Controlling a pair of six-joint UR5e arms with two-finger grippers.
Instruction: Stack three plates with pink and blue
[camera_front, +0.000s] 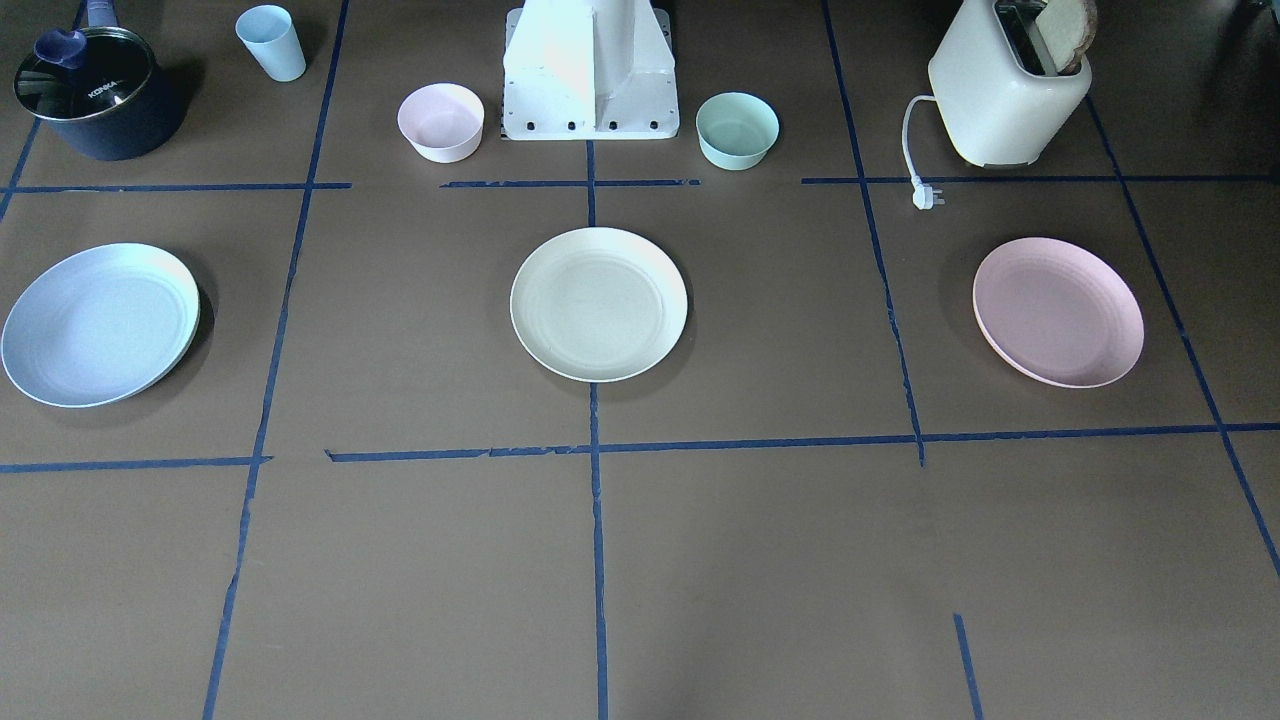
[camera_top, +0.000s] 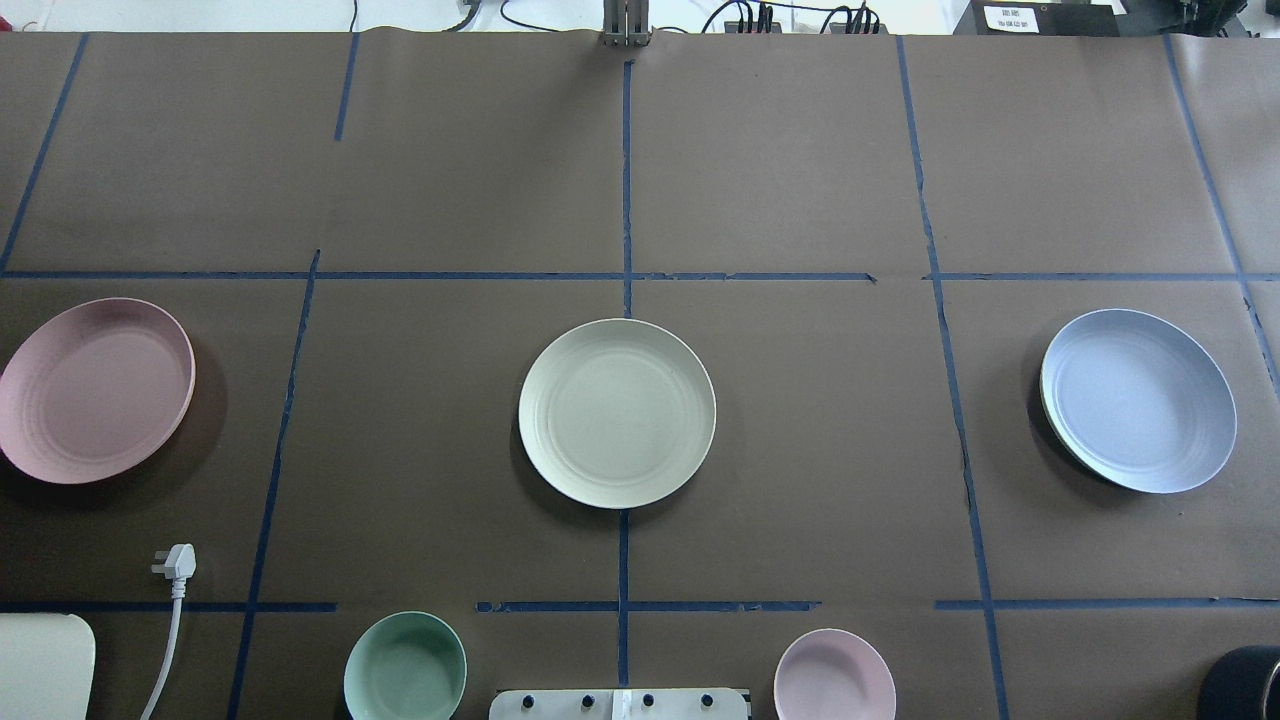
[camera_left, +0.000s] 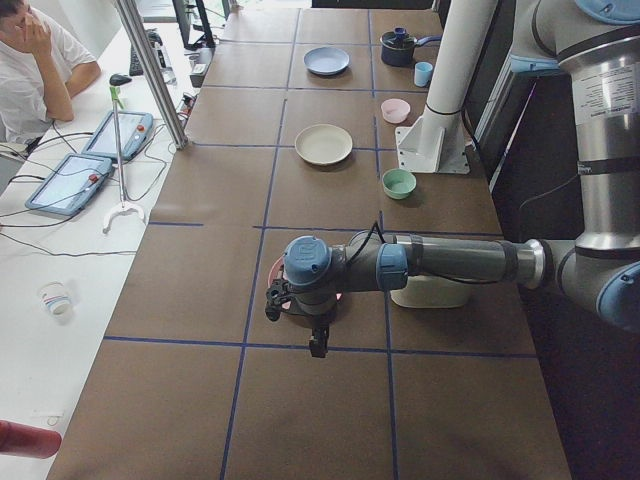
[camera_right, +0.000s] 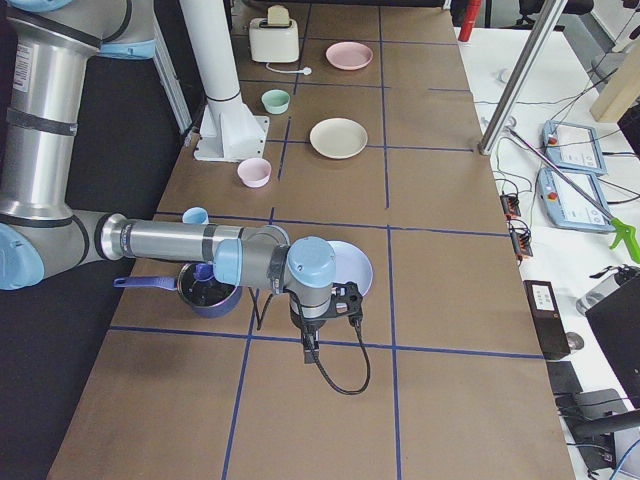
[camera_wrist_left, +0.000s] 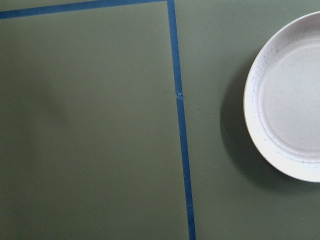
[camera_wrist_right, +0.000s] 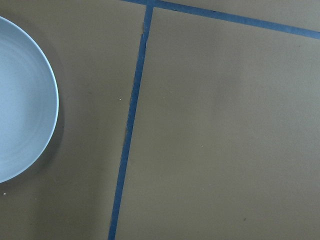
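Note:
The robot's left gripper should close on the rim of the pink plate, at the side (camera_front: 1138, 312) (camera_wrist_left: 245, 106) farthest away from the cream-white plate.
Three plates lie apart in a row on the brown table. The cream-white plate (camera_front: 598, 304) is in the middle (camera_top: 617, 413). The pale pink plate (camera_front: 1058, 311) is on my left side (camera_top: 95, 389) and shows in the left wrist view (camera_wrist_left: 290, 100). The pale blue plate (camera_front: 100, 323) is on my right side (camera_top: 1138, 399) and shows in the right wrist view (camera_wrist_right: 20, 100). My left gripper (camera_left: 300, 310) hovers beside the pink plate. My right gripper (camera_right: 325, 310) hovers by the blue plate (camera_right: 352, 262). I cannot tell whether either is open or shut.
Near the robot base (camera_front: 590, 75) stand a small pink bowl (camera_front: 441, 121) and a mint bowl (camera_front: 737, 129). A light blue cup (camera_front: 271, 42) and dark pot (camera_front: 95, 92) are behind the blue plate. A toaster (camera_front: 1008, 85) with loose plug (camera_front: 927, 197) is behind the pink plate.

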